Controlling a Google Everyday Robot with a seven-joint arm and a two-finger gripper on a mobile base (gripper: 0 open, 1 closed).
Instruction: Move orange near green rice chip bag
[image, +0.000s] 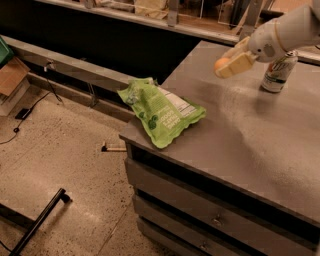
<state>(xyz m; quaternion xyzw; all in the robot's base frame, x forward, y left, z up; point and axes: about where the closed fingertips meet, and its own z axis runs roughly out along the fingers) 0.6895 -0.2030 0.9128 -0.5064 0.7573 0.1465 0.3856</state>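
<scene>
I should place the orange, now held above the surface apart from the bag, with my gripper on the counter (216, 98), beside the white label panel of the green rice chip bag.
The green rice chip bag (161, 111) lies crinkled at the front left corner of the grey counter (260, 130), its white label panel facing up. My gripper (227, 63) hangs above the counter's back middle, to the right of and behind the bag. It is shut on the orange (221, 63), of which only a small round part shows between the cream fingers (238, 64). The orange is held above the surface, well apart from the bag.
A green-and-white drink can (278, 71) stands upright at the back right, just right of my gripper. Drawers (215, 220) run below the counter front. A dark shelf unit stands behind, with the floor, a black bar (40, 220) and cardboard at left.
</scene>
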